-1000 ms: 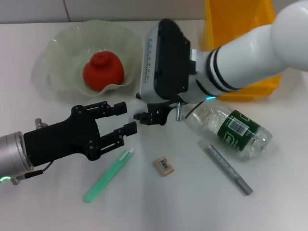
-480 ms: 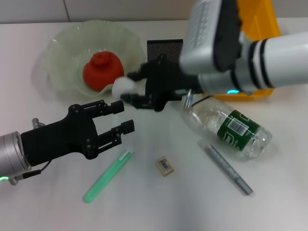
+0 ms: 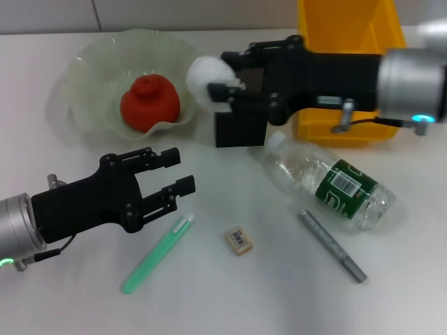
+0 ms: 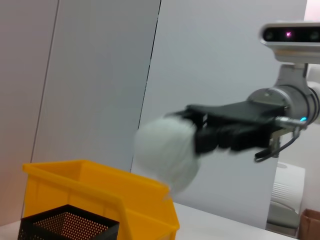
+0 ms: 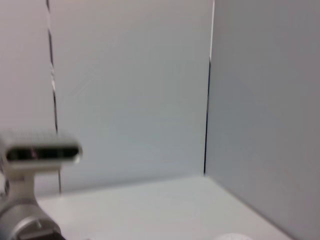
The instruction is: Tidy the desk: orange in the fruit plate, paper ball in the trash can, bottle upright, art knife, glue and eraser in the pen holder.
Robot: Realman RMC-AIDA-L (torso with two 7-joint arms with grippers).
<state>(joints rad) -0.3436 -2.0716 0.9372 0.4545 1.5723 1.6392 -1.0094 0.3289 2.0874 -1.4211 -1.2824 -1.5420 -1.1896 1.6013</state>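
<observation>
Next, my right gripper lets go of the paper ball so that it rests against the yellow trash can's inside (image 3: 320,54) by the pen holder.
My right gripper (image 3: 222,74) is shut on the white paper ball (image 3: 205,75) and holds it in the air, in front of the black mesh pen holder (image 3: 237,129) and left of the yellow trash can (image 3: 347,38). The left wrist view shows the ball (image 4: 167,152), the bin (image 4: 100,192) and the holder (image 4: 65,225). The orange (image 3: 149,103) lies in the green fruit plate (image 3: 77,73). The bottle (image 3: 328,180) lies on its side. The eraser (image 3: 239,240) lies on the table. My left gripper (image 3: 173,176) is open and empty, low over the table.
A green stick-shaped tool (image 3: 155,255) lies in front of my left gripper. A grey pen-shaped tool (image 3: 332,246) lies in front of the bottle. I cannot tell which is the art knife and which the glue. My right arm (image 3: 391,77) reaches across the bin's front.
My right gripper has risen from the table with the paper ball, turned level and swung toward the back, and still partly covers the pen holder. The left arm has not moved.
</observation>
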